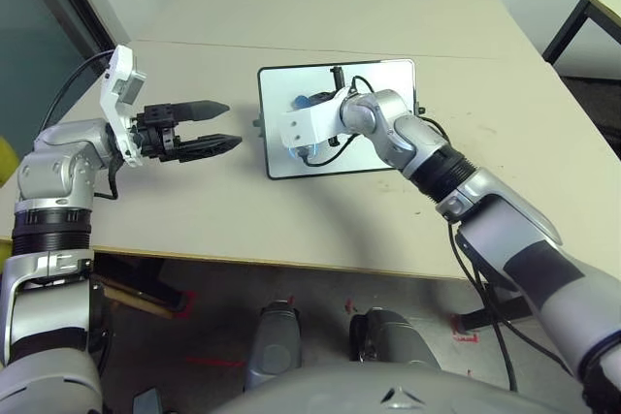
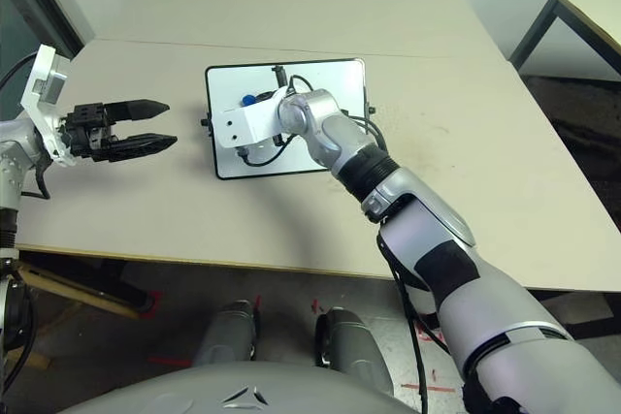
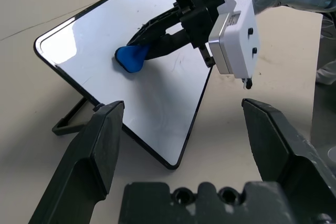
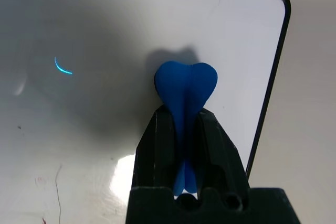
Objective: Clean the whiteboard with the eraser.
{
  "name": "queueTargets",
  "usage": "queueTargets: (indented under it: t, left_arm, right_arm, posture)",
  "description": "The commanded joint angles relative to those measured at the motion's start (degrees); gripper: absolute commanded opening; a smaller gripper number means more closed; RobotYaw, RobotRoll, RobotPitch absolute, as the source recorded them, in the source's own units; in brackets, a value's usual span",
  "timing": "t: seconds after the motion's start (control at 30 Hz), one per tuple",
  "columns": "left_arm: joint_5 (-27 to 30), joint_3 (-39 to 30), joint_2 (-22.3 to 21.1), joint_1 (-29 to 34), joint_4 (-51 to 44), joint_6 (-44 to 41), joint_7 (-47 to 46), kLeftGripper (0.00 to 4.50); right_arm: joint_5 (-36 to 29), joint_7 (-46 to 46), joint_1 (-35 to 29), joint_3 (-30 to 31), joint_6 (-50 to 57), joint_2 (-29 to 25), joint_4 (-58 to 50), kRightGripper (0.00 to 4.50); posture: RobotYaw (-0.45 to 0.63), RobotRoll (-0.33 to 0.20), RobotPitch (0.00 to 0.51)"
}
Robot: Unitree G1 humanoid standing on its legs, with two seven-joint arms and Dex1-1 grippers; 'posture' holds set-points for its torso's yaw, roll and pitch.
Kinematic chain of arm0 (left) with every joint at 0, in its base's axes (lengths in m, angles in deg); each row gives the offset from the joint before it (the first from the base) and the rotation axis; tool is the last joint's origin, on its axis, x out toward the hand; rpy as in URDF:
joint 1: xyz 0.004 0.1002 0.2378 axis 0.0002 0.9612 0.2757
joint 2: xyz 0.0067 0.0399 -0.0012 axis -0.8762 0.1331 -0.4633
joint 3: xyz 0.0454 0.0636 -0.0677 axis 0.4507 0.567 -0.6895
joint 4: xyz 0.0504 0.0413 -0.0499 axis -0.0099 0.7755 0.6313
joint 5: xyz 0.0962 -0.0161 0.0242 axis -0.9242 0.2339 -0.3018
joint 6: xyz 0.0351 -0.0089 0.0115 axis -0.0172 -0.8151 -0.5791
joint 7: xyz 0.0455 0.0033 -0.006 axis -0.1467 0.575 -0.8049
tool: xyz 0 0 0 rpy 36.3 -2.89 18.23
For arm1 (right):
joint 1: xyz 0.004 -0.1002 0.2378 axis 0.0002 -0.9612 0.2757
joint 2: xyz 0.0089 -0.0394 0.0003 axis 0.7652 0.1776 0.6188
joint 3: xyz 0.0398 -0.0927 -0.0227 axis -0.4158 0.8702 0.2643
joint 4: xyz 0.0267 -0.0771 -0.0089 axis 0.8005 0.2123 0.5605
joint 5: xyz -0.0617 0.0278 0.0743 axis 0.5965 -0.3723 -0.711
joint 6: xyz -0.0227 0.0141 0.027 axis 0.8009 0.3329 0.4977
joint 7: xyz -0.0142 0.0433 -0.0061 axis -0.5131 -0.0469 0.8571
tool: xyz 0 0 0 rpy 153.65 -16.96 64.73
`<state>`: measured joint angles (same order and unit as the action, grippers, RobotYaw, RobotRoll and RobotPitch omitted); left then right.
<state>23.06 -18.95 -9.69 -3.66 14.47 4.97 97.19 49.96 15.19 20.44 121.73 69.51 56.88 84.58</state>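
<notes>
The robot's right gripper needs to set the blue eraser down on the beige table (image 1: 471,157) beside the whiteboard, across from the left gripper.
The whiteboard (image 1: 384,79), white with a thin black frame, stands propped at a tilt on its stand in the middle of the table. My right gripper (image 4: 184,116) is shut on the blue eraser (image 4: 185,85), whose squashed tip presses against the board face near one edge. The eraser (image 3: 131,57) also shows from the left wrist, touching the board (image 3: 94,45). Thin dark strokes (image 3: 178,61) mark the surface, and a short faint blue arc (image 4: 63,67) of light reflects in it. My left gripper (image 1: 231,123) hovers open to the left of the board, pointing at it, holding nothing.
The beige table (image 1: 194,201) has its front edge close to me, and a second table top (image 1: 340,7) adjoins it behind. Another table with black legs (image 1: 582,16) stands at the far right. A dark panel (image 1: 39,26) lies to the left. Black cables (image 1: 364,84) loop around the right wrist.
</notes>
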Motion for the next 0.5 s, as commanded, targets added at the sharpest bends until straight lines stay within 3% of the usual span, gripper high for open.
queueTargets:
  t: [0.03, 0.5]
  left_arm:
    - [0.43, -0.31, -0.73, 0.45, -0.48, -0.17, 0.0, 4.5]
    - [-0.51, 0.91, -0.28, -0.77, 1.61, 0.77, 0.87, 4.5]
  right_arm:
    - [0.51, -0.52, -0.5, 0.45, -0.11, -1.32, 1.25, 0.3]
    - [-1.68, -3.69, -3.77, -4.92, 1.61, -13.78, -4.07, 0.3]
  posture:
    - [0.33, 0.0, 0.018]
    - [0.3, 0.0, 0.019]
